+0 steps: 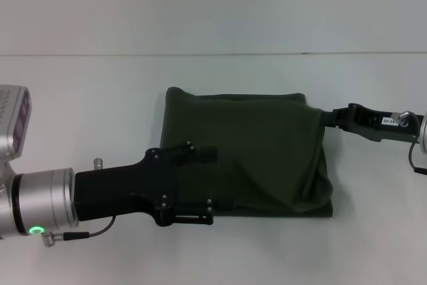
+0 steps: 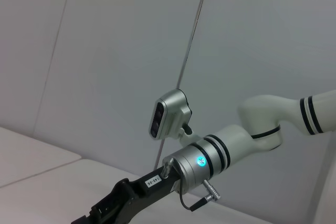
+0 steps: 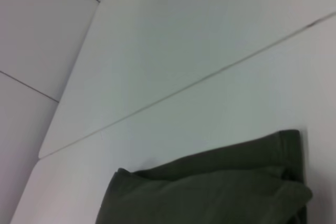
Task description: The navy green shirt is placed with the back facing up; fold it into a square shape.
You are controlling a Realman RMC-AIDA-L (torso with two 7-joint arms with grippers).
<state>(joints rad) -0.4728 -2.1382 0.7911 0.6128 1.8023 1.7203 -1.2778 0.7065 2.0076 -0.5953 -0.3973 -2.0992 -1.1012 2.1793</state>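
Note:
The shirt's side edge is held by my right gripper short of the far corner, leaving slanted folds, so I need to open it, take the shirt's corner [image 1: 314,107] and pull it straight.
The navy green shirt [image 1: 253,151] lies folded into a rough rectangle in the middle of the white table [image 1: 87,111], plain side up. Its far right corner is lifted, and folds drape down from it. My right gripper [image 1: 325,118] reaches in from the right and is shut on that raised corner; its fingertips are buried in the cloth. The right wrist view shows the shirt's folded edge [image 3: 210,187]. My left gripper [image 1: 203,186] is open at the shirt's near left edge, with both fingers [image 1: 202,154] over the cloth. It holds nothing.
The table's far edge [image 1: 213,54] meets another white tabletop. The left wrist view looks across at my right arm [image 2: 202,161] and its wrist camera [image 2: 168,113]. Bare table surrounds the shirt.

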